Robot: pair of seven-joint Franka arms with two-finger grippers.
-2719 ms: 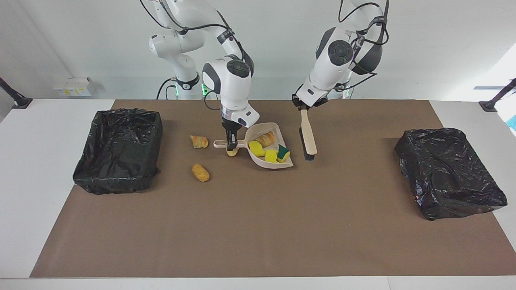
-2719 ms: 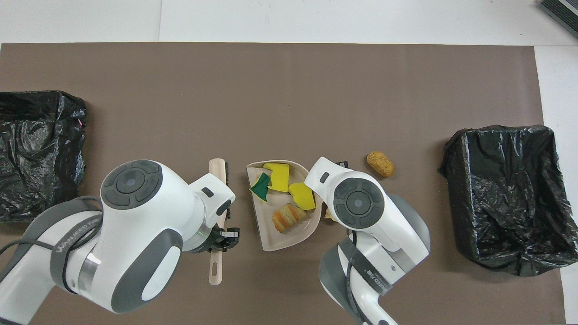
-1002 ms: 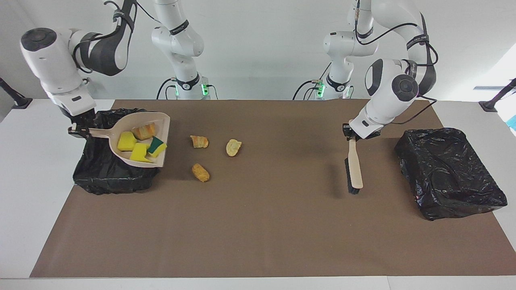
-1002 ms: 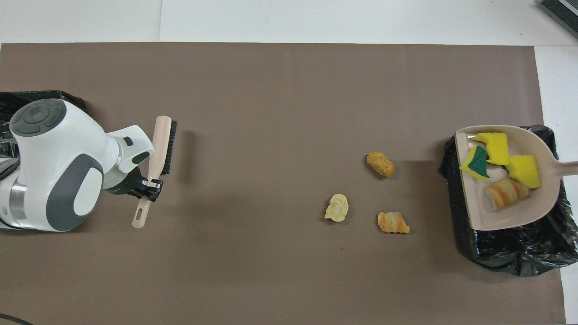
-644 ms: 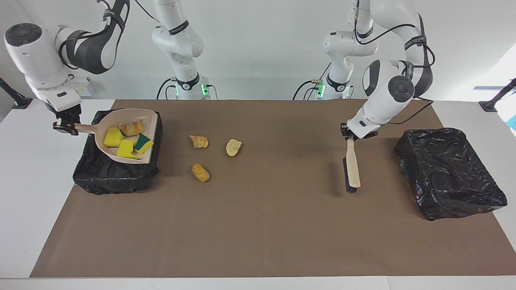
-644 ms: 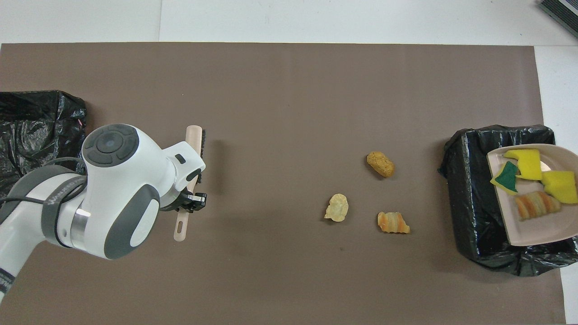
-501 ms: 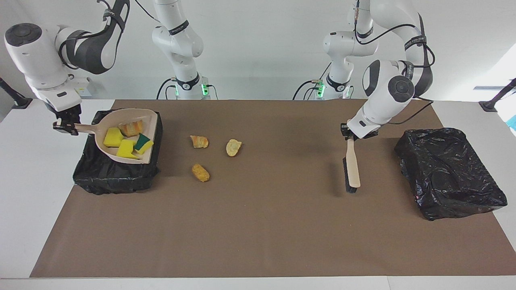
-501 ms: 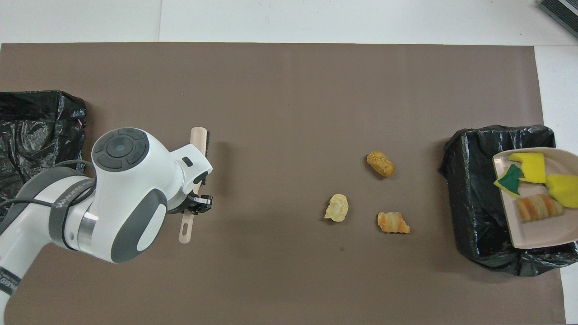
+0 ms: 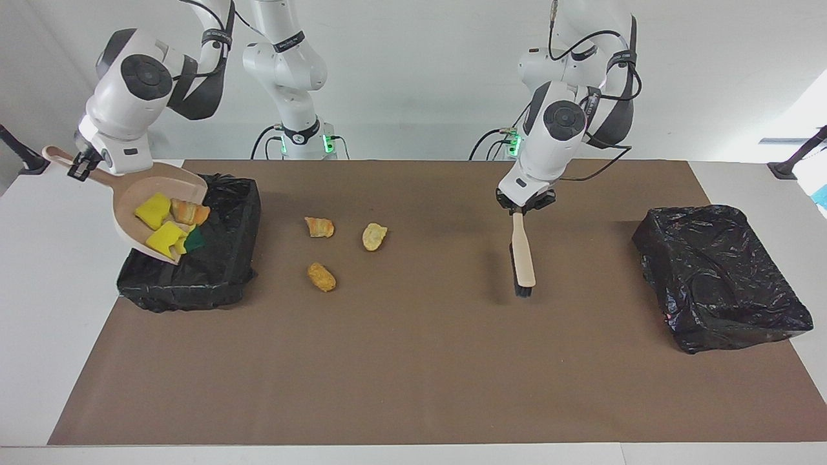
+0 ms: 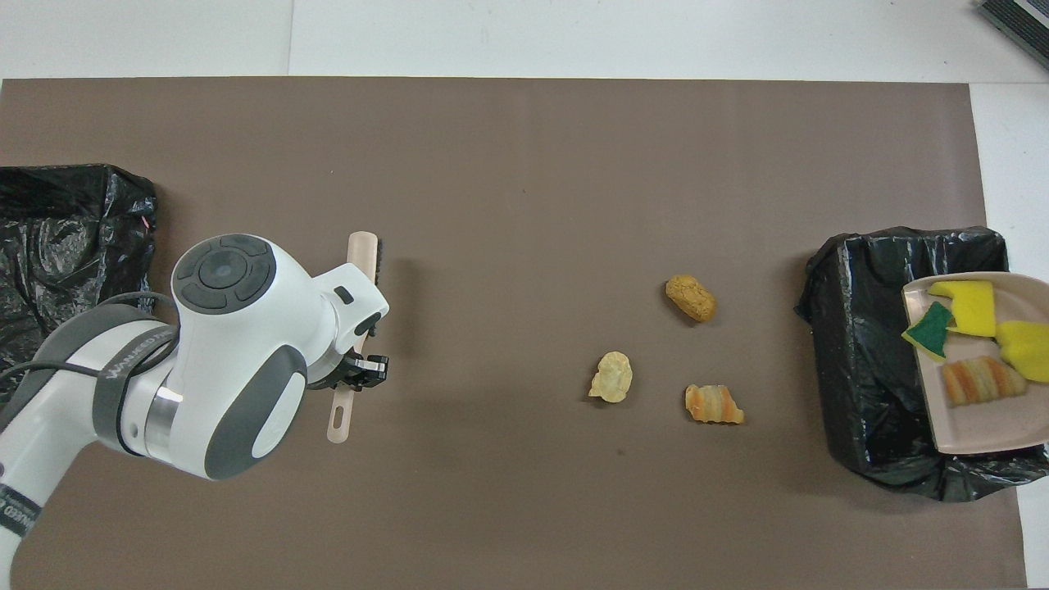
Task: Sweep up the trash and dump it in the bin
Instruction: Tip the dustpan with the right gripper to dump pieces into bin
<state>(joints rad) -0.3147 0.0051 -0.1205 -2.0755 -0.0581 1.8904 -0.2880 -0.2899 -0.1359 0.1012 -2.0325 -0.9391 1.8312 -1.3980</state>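
Observation:
My left gripper should set the brush, now hanging bristles-down over the mat, on the mat (image 10: 450, 481) between its bin and the tan-orange scraps, nearer me.
My right gripper (image 9: 79, 166) is shut on the handle of the beige dustpan (image 9: 126, 208). It holds the pan tilted, mouth down, over the black-lined bin (image 9: 219, 271) at the right arm's end. Yellow sponge chunks (image 9: 153, 210), a green-topped one (image 9: 193, 240) and a striped pastry piece (image 9: 188, 212) lie at the pan's lower lip. Three tan-orange scraps lie on the mat: (image 9: 319, 227), (image 9: 373, 236), (image 9: 321, 276). My left gripper (image 9: 524, 201) is shut on the brush (image 9: 522, 255), which hangs bristles-down over the mat. In the overhead view the dustpan (image 10: 983, 422) shows over the bin (image 10: 856, 360).
A second black-lined bin (image 9: 717, 278) stands at the left arm's end of the table, also in the overhead view (image 10: 65, 246). A brown mat (image 9: 413, 361) covers the table between the bins.
The right gripper raised the dustpan's handle and tipped the pan mouth-down over the bin; the scraps slid to its lip. The left arm carried the brush away from the middle of the table, then partway back.

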